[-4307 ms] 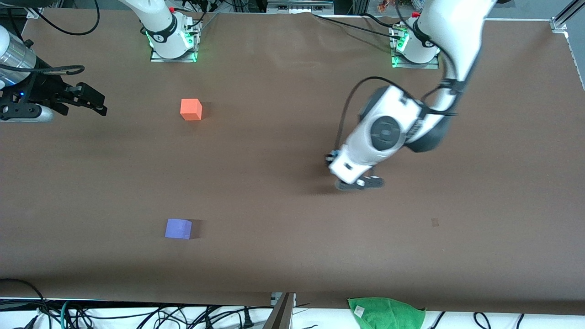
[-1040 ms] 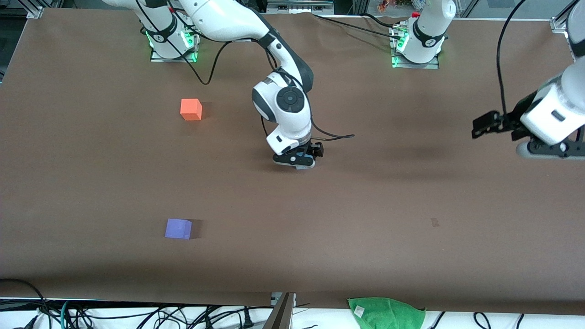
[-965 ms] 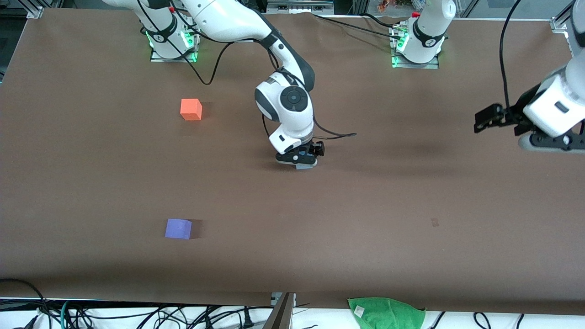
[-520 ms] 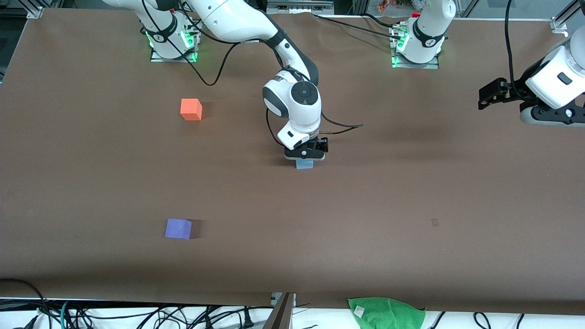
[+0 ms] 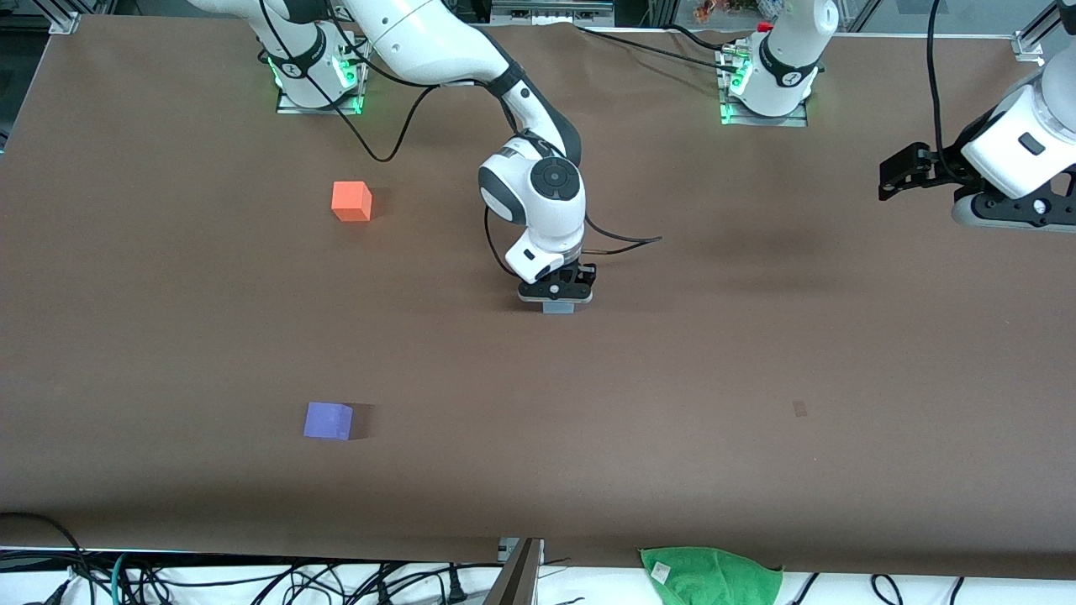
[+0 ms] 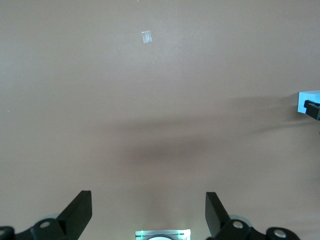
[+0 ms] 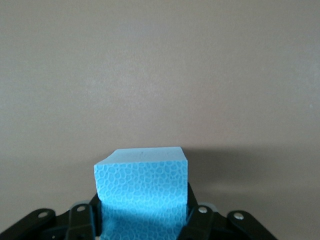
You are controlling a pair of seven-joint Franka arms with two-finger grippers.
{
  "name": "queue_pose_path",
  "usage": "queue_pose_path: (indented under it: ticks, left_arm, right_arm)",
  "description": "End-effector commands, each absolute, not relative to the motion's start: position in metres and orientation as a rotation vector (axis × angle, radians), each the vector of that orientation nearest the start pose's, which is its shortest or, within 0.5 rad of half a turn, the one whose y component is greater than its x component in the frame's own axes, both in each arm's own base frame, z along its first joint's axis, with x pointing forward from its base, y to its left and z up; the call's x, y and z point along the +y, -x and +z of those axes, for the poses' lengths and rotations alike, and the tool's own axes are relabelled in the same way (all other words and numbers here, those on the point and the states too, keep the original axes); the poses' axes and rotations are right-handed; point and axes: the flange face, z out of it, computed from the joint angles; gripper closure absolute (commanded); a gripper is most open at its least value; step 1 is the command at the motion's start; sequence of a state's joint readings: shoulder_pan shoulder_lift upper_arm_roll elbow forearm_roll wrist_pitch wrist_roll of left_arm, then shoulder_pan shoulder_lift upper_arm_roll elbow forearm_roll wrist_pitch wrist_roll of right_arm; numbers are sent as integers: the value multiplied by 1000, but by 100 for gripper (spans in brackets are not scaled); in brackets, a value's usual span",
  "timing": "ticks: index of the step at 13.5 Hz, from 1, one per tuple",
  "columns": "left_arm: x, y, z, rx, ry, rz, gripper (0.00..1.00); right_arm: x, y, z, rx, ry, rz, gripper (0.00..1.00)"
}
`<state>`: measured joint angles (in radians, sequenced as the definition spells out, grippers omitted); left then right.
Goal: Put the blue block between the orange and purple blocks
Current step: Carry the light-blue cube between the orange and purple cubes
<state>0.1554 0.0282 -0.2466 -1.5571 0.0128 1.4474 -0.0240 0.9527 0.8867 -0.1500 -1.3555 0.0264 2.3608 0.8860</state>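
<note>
Next, my right gripper puts the blue block down on the bare brown table about midway (image 5: 343, 318) between the orange and purple blocks.
My right gripper (image 5: 556, 296) is shut on the light blue block (image 5: 558, 308) over the middle of the table. In the right wrist view the blue block (image 7: 142, 182) fills the gap between the black fingers (image 7: 80, 220), with its shadow on the brown table beside it. The orange block (image 5: 351, 202) sits toward the right arm's end, near that arm's base. The purple block (image 5: 328, 420) sits at the same end, nearer to the front camera. My left gripper (image 5: 896, 172) is open and empty, held up at the left arm's end of the table. Its wrist view shows the spread left gripper (image 6: 148, 199) and the blue block (image 6: 307, 101) at the edge.
The brown table (image 5: 756, 353) carries a small pale mark (image 5: 799, 409), which also shows in the left wrist view (image 6: 146, 36). A green cloth (image 5: 710, 575) and cables lie off the table's front edge. A black cable (image 5: 622, 246) trails from my right wrist.
My right gripper came down to the blue block and is now shut on it, having moved in from the right arm's end. My left gripper drew back to its end of the table.
</note>
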Motion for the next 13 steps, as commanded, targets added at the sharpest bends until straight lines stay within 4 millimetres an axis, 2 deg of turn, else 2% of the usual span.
queue_pose_path:
  ticks: [1,2,4,5,7,8,10,11,13]
  left_arm:
    - [-31,-526,599,142,3162,209,0]
    - [-19,-530,597,147,3200,196,0]
    - [-21,-531,598,154,3214,181,0]
    - [-23,-531,599,149,3210,179,0]
    - [-23,-532,601,149,3201,167,0]
    - [-23,-531,601,149,3199,172,0]
    - [-21,-531,599,149,3198,177,0]
    - [-20,-530,599,149,3199,184,0]
    - [-20,-529,600,142,3198,179,0]
  right_arm:
    - [536,-532,229,11,3087,-253,66]
    - [513,-551,245,13,3111,-217,66]
    - [465,-583,282,-7,3126,-141,66]
    - [438,-591,296,-42,3122,-77,66]
    - [357,-607,318,-122,3116,-11,66]
    - [318,-608,324,-110,3118,18,66]
    - [241,-605,323,-148,3115,85,65]
    - [212,-598,316,-122,3094,129,65]
    - [169,-580,293,-67,3097,127,65]
